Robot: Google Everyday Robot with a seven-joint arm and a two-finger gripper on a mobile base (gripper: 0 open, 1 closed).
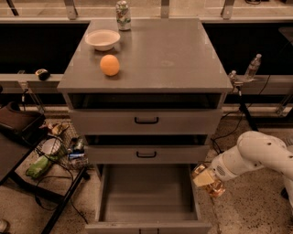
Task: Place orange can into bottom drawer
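Observation:
Next, my gripper releases the orange can, still outside the drawer above the floor, on the bottom drawer's grey bottom (134,214), close behind the middle of the drawer's front side.
The orange can (215,187) is a shiny golden-orange can held in my gripper (205,179) just right of the bottom drawer's right wall, above the floor. The gripper is shut on the can at the end of my white arm (254,155), which comes in from the right. The bottom drawer (147,223) is pulled out wide, with a plain grey inside and nothing in it. The can is outside the drawer, beside its right edge at about rim height.
On the grey cabinet top (174,55) stand a white bowl (102,39), a round orange fruit (110,65) and a green-and-white can (122,9). Two shallower drawers with black handles (146,120) are above. Clutter and cables (50,151) lie on the floor at left. A water bottle (253,67) is at right.

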